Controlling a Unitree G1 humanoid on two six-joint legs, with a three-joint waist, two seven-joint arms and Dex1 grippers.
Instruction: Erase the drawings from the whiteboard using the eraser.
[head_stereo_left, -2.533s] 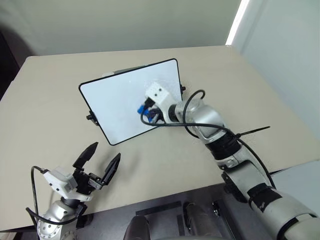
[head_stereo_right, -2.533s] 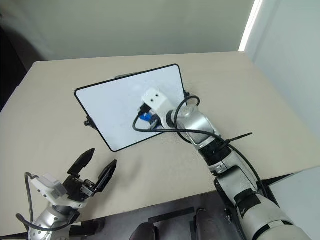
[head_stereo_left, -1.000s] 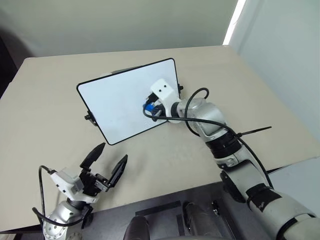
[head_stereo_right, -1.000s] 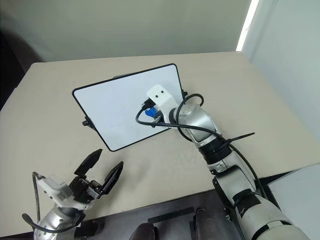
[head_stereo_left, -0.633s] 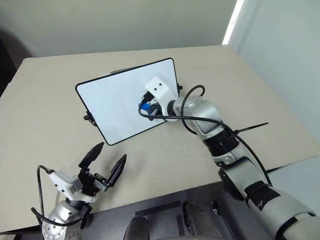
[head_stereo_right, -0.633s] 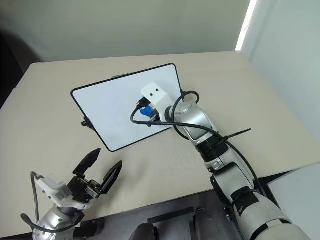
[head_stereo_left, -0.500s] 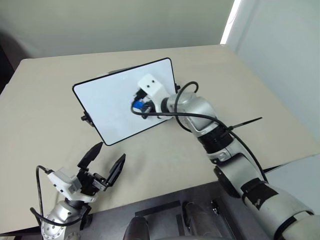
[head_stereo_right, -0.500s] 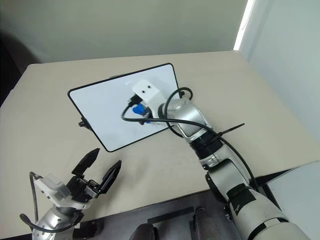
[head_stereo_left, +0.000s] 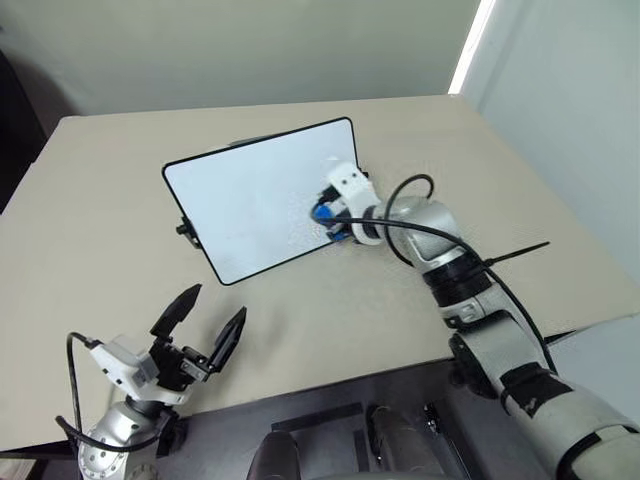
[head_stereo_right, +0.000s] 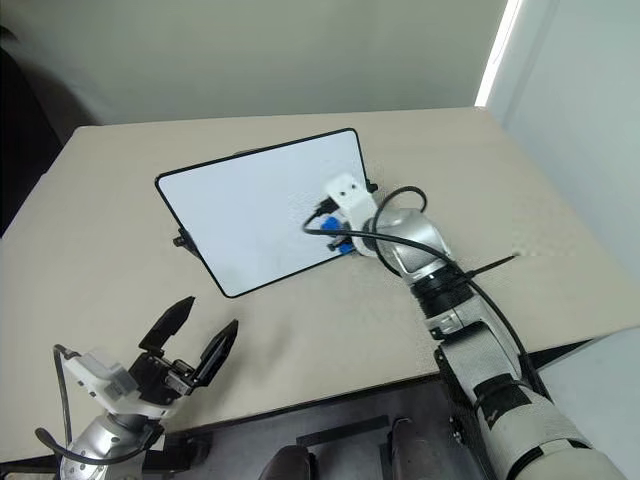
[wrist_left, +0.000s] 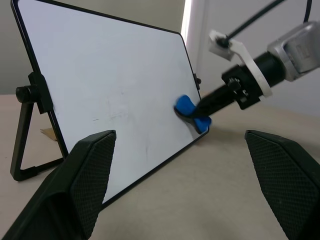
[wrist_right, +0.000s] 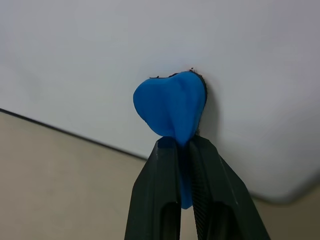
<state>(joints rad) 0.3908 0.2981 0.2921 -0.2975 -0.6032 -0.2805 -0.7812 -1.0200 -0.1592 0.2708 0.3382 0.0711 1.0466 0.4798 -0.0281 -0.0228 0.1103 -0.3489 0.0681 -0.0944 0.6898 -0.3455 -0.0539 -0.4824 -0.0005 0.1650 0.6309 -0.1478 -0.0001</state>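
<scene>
The robot's right gripper should release the blue eraser on the beige table (head_stereo_left: 426, 266) beside the whiteboard, beneath the arm's present reach.
The whiteboard (head_stereo_left: 250, 205) stands tilted upright on the table, black-framed with a side knob (head_stereo_left: 183, 229). My right gripper (head_stereo_left: 326, 217) is shut on the blue eraser (wrist_right: 172, 102), which presses flat against the board's face near its lower right corner (wrist_left: 186, 106). The drawings are out of view; the white face carries only faint grey specks. My left gripper (head_stereo_left: 214, 303) hovers open and empty near the table's front edge, well short of the board, and its fingers (wrist_left: 82, 172) frame the board in the left wrist view.
The board rests on a beige table (head_stereo_left: 110, 170) and is propped by a black stand (wrist_left: 22, 145) behind it. A wall runs along the table's far edge. A black cable (head_stereo_left: 400, 190) loops off my right wrist close to the board's right edge.
My right gripper has slid the eraser across the board from its middle toward the lower right corner. The left gripper has stayed put. The head views shifted slightly.
</scene>
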